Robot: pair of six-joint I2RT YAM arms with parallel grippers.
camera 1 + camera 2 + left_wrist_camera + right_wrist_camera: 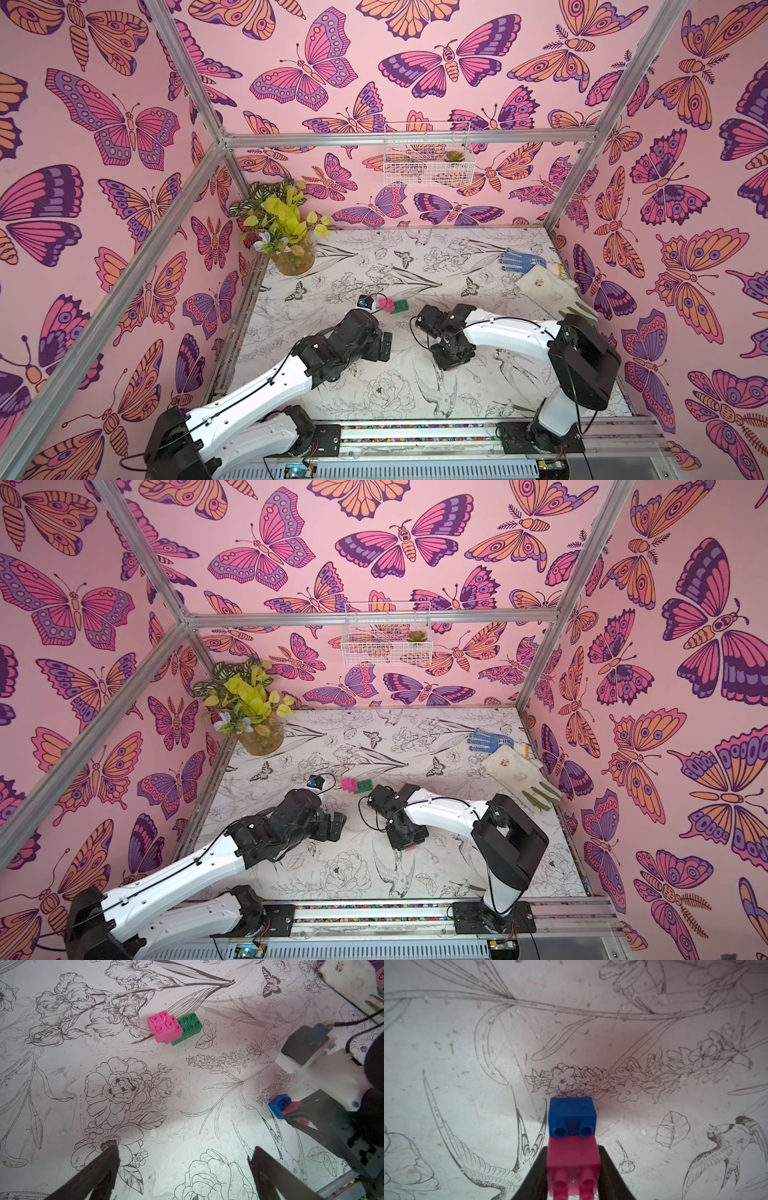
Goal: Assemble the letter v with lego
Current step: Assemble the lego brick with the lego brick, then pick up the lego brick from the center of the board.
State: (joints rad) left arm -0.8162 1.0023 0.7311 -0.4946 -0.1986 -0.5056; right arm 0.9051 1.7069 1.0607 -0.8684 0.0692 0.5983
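The blue brick sticks out ahead of where my right gripper holds the pink brick, so I need to regrip at their joint (572,1136) before joining the green brick.
A stepped pink lego (164,1027) is joined onto a green brick (191,1024), and both rest on the table; the pink lego (385,304) and green brick (401,306) show mid-table in both top views. My left gripper (184,1155) hovers a short way from them, open, with nothing between its fingers. My right gripper (572,1149) points down at the table, shut on a pink brick (573,1157). A blue brick (572,1115) is attached to that pink brick's far end. In the left wrist view this blue brick (278,1105) sits close to the table.
A potted plant (286,237) stands in the back left corner. A blue dotted glove (521,259) and a white glove (548,286) lie at the back right. A wire basket (428,153) hangs on the back wall. The arms' rail (415,432) runs along the front edge.
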